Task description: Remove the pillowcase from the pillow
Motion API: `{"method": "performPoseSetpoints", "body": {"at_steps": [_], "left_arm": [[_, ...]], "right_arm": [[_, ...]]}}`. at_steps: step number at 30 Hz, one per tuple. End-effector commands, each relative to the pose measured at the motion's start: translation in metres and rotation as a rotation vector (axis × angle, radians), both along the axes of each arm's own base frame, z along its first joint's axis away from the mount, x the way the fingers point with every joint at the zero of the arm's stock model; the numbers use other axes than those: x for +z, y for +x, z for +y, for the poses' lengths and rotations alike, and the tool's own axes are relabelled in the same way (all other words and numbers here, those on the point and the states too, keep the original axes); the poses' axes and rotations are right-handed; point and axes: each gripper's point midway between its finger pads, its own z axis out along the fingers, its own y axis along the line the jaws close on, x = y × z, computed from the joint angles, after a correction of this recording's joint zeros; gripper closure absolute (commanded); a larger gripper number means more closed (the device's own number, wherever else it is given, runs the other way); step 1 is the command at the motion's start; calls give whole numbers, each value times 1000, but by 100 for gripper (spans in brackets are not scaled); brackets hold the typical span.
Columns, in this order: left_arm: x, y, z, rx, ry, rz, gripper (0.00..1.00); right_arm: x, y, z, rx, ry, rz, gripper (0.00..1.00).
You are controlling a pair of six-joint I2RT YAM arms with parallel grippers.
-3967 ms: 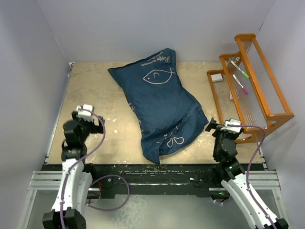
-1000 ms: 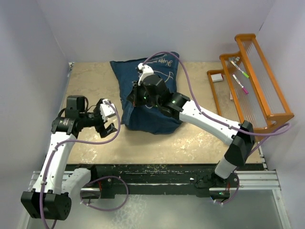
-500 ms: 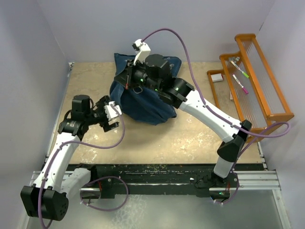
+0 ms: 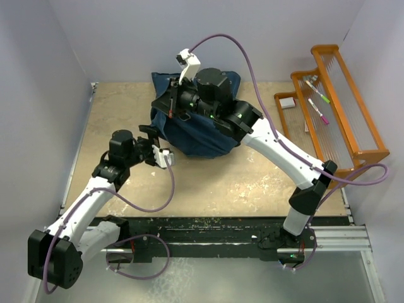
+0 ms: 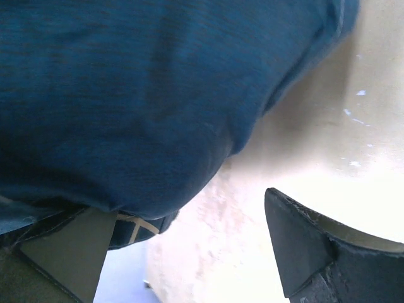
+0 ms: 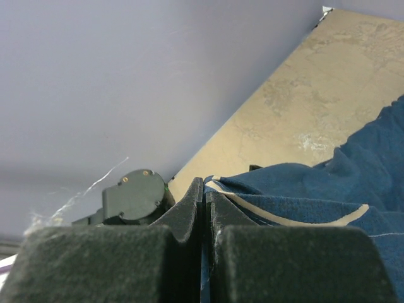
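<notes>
The pillowcase bulges outside the open fingers of my left gripper, so I should move that gripper in and take the pillowcase's edge hanging (image 4: 158,120) below my right gripper.
The navy-blue pillowcase (image 4: 203,131) is bunched into a raised heap at the back middle of the table. My right gripper (image 4: 171,108) is shut on its upper left edge and holds it up. In the right wrist view the fingers (image 6: 189,208) pinch blue cloth with a cream trim (image 6: 297,221). My left gripper (image 4: 158,147) stands open at the heap's lower left, close to the cloth. In the left wrist view the blue pillowcase (image 5: 139,95) bulges over the open gripper (image 5: 189,249), with nothing between its fingers. The pillow is hidden inside the case.
An orange wooden rack (image 4: 341,120) stands at the right edge, with markers (image 4: 317,101) and a white block (image 4: 287,103) on it. Pale walls enclose the tan table (image 4: 252,183) on the left, back and right. A dark rail runs along the near edge.
My right gripper has lifted the pillowcase's edge higher and the cloth has bunched up. My left arm has swung right, toward the heap's lower left, and its jaws have stayed open.
</notes>
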Motion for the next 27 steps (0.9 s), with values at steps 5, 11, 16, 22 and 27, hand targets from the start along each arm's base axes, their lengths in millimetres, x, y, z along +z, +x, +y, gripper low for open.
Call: {"method": "performPoseSetpoints", "body": {"at_steps": [5, 11, 16, 22, 27], "left_arm": [[28, 8, -39, -251, 229, -480, 1], [29, 32, -52, -185, 299, -712, 1], [62, 39, -55, -101, 231, -784, 34], [127, -1, -61, -169, 31, -822, 63], [117, -67, -65, -377, 37, -770, 1]], "right_arm": [[96, -25, -18, 57, 179, -153, 100], [97, -26, -14, 75, 171, -148, 100], [99, -26, -15, 80, 148, -164, 100], [91, -12, -20, 40, 119, -149, 100], [114, -8, -19, 39, 150, -175, 100]]}}
